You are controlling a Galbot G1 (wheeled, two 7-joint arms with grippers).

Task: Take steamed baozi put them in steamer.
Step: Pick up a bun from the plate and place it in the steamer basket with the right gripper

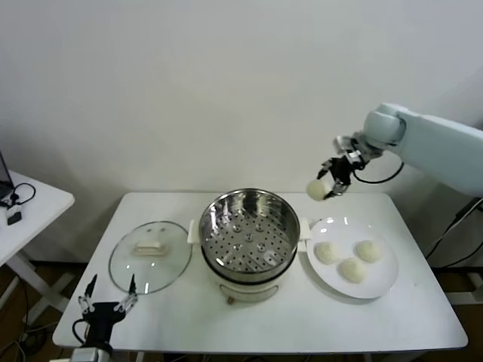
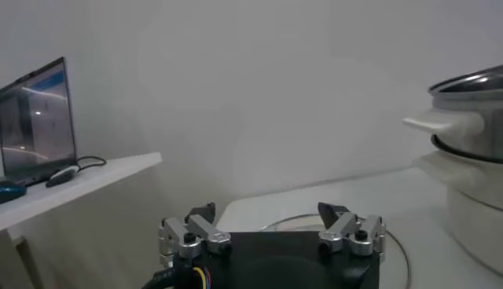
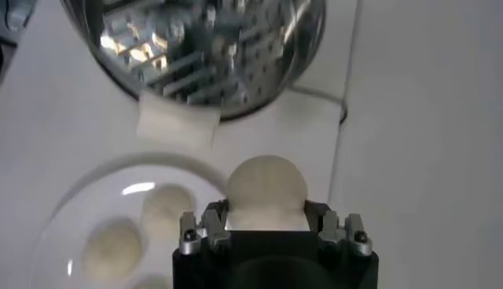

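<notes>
Next, I let go of the baozi with my right gripper on the far part of the perforated tray (image 1: pixel 249 210), near the back side of the steamer.
The steel steamer (image 1: pixel 251 235) with its perforated tray stands mid-table on a cream base; it holds no buns. My right gripper (image 1: pixel 326 186) is shut on one cream-white baozi (image 1: pixel 315 189), held in the air right of the steamer and above the plate's far edge. In the right wrist view the baozi (image 3: pixel 267 191) sits between the jaws, with the steamer (image 3: pixel 206 55) beyond. Three more baozi (image 1: pixel 348 260) lie on the white plate (image 1: pixel 385 285). My left gripper (image 1: pixel 106 301) is open and empty, parked low at the table's front left corner.
The glass lid (image 1: pixel 149 254) with a cream handle lies flat left of the steamer. A side table (image 1: pixel 23 211) with cables stands at far left; a laptop (image 2: pixel 35 122) sits on it. The steamer's handle (image 2: pixel 444 126) shows in the left wrist view.
</notes>
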